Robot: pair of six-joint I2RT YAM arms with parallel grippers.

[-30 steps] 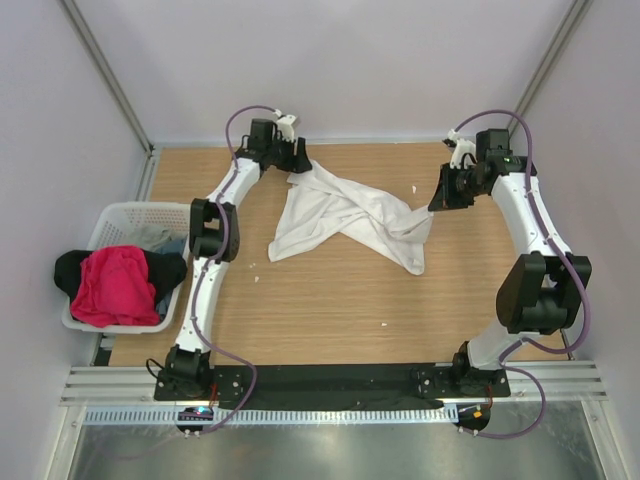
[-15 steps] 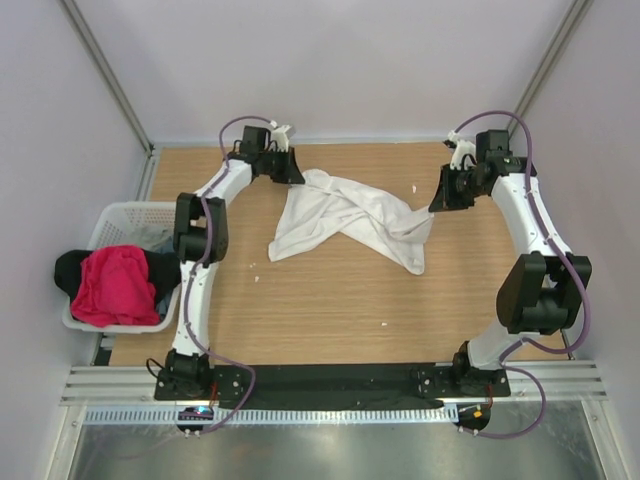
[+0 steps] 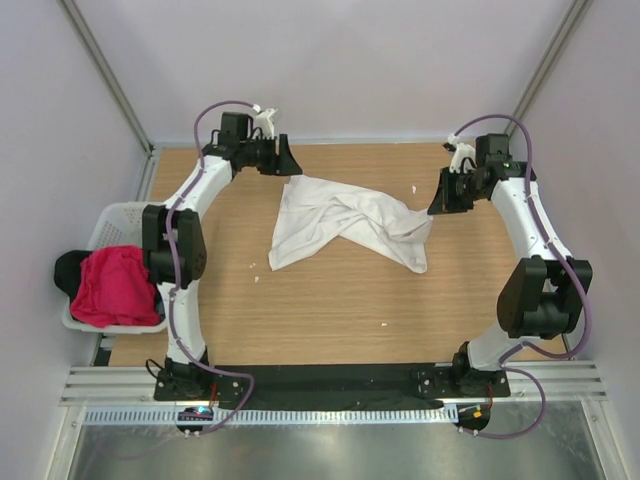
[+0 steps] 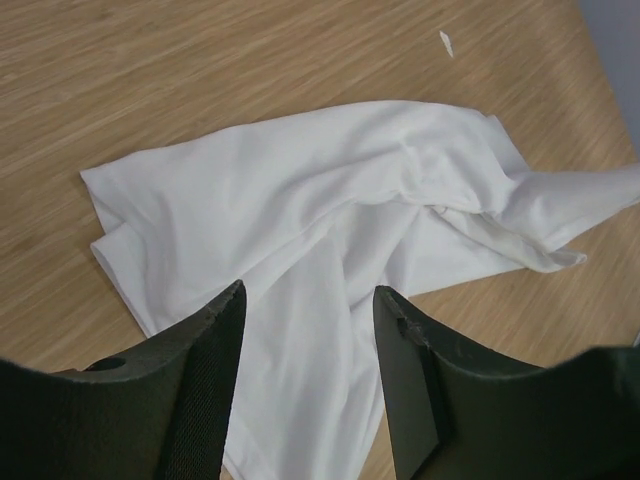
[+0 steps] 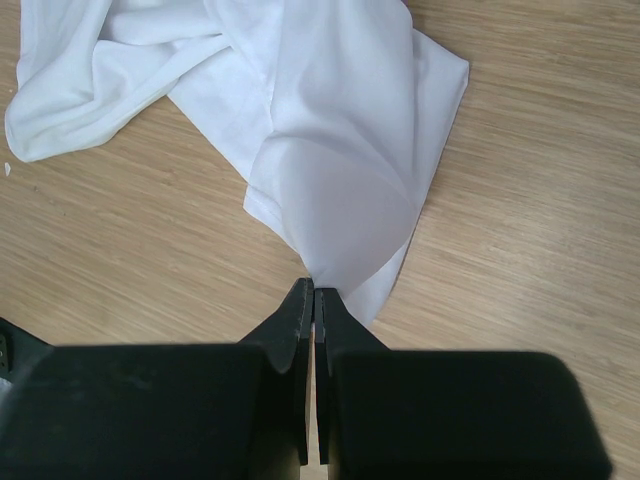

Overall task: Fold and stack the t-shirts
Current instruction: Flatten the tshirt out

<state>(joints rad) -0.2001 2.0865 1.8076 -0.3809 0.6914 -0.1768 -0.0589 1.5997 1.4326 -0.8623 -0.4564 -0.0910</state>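
Note:
Next, I close my left gripper on the white t-shirt's far corner (image 3: 291, 185) (image 4: 183, 287), at the end of the t-shirt that is opposite the edge my right gripper holds.
A white t-shirt (image 3: 340, 220) lies crumpled and twisted on the wooden table at the far middle. It also shows in the left wrist view (image 4: 300, 200) and the right wrist view (image 5: 330, 130). My left gripper (image 3: 285, 162) is open and empty, above the table just past the shirt's far left corner; its fingers (image 4: 205, 375) frame the cloth below. My right gripper (image 3: 437, 203) is shut on the shirt's right edge and lifts it a little, the cloth pinched at the fingertips (image 5: 316, 293). A pink-red t-shirt (image 3: 112, 285) and a black t-shirt (image 3: 68, 268) lie in the basket.
A white plastic lattice basket (image 3: 128, 212) stands at the table's left edge. Small white scraps lie on the table, one (image 3: 415, 188) near the right gripper. Grey walls close in the far side and both sides.
My left gripper has let go of the shirt's far left corner, opened and drawn back left toward the far wall. The cloth there has dropped flat. The right gripper has held still.

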